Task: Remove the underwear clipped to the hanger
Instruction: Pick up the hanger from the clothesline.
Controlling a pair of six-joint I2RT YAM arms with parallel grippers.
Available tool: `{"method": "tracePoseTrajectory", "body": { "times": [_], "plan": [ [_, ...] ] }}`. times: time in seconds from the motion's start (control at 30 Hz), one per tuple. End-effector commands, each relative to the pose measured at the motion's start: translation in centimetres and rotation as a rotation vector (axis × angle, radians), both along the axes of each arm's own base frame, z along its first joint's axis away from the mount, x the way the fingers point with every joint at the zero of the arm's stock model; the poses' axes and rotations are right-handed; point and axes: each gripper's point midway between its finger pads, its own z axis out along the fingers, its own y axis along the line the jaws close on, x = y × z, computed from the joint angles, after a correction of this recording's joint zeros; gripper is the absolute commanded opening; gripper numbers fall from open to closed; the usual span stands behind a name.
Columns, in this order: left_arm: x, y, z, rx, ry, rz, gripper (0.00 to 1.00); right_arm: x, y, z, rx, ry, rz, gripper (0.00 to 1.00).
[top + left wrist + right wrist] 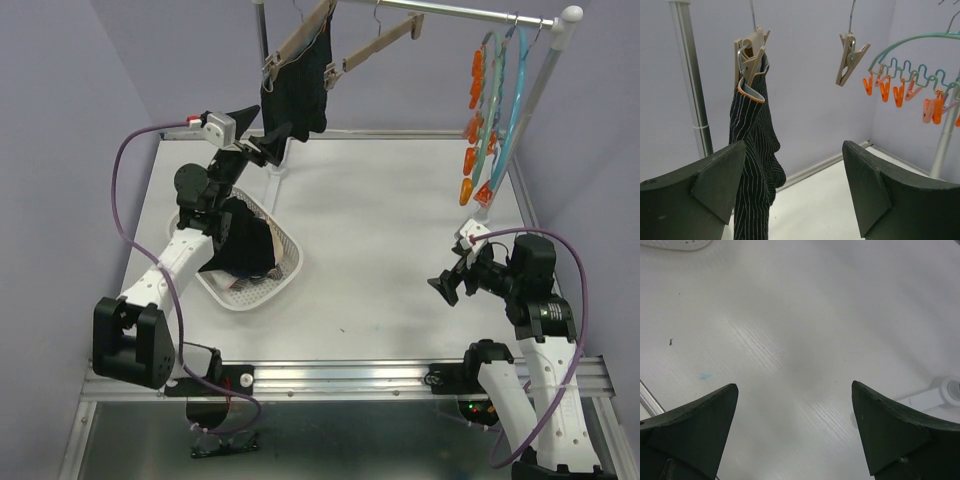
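Observation:
The striped underwear is held by the near beige clip [270, 67] [750, 60] of the wooden hanger. So my left gripper goes to that clip next and closes there.
A dark pin-striped underwear [296, 92] hangs from the left one of the two beige hangers [302, 40] on the rail. The other beige hanger [850, 56] holds nothing. My left gripper [262, 130] is raised beside the cloth's lower part and stands open. In the left wrist view the striped underwear [754, 165] drapes just inside my left finger [715, 185], and the wide gap [795, 185] is otherwise bare. More dark underwear [243, 248] lies in the white basket [290, 270]. My right gripper [447, 285] hovers open over the table [790, 340], holding nothing.
A teal hanger with several orange pegs [478, 120] hangs at the right end of the rail [470, 12], seen also in the left wrist view as the peg hanger [910, 82]. The rack's upright pole [692, 90] stands left of the cloth. A rack foot [950, 390] sits near my right gripper.

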Motion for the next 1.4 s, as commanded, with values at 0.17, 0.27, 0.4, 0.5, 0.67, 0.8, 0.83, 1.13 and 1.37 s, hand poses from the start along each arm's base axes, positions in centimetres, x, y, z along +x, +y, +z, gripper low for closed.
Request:
{"method": "tracePoseTrajectory", "body": {
  "times": [0.17,0.27,0.4,0.5,0.67,0.8,0.83,1.13,1.37],
  "plan": [
    [1.0,0.6,4.3,-0.054,-0.335,0.043,0.87,0.2,0.2,0.4,0.005,-0.046,0.015,1.0],
    [1.8,0.8,4.6,-0.072,-0.383,0.07,0.86,0.2,0.1,0.4,0.004,-0.048,0.016,1.0],
    [3.0,0.9,5.0,-0.093,-0.425,0.092,0.84,0.2,0.2,0.4,0.005,-0.046,0.02,1.0],
    [4.3,0.7,5.2,-0.103,-0.436,0.097,0.83,0.2,0.2,0.4,0.005,-0.048,0.02,1.0],
    [5.0,1.1,5.9,-0.121,-0.464,0.127,0.83,0.2,0.2,0.4,0.006,-0.048,0.021,1.0],
    [4.5,1.3,6.2,-0.108,-0.488,0.144,0.83,0.2,0.2,0.5,0.006,-0.049,0.021,1.0],
    [4.3,1.4,6.2,-0.106,-0.492,0.147,0.83,0.2,0.3,0.4,0.007,-0.048,0.023,1.0],
    [0.8,2.4,5.3,-0.065,-0.525,0.189,0.83,0.1,0.3,0.5,0.008,-0.05,0.025,1.0],
    [-1.3,3.8,4.3,-0.016,-0.545,0.247,0.83,0.1,0.3,0.5,0.007,-0.051,0.025,1.0]
  ]
}}
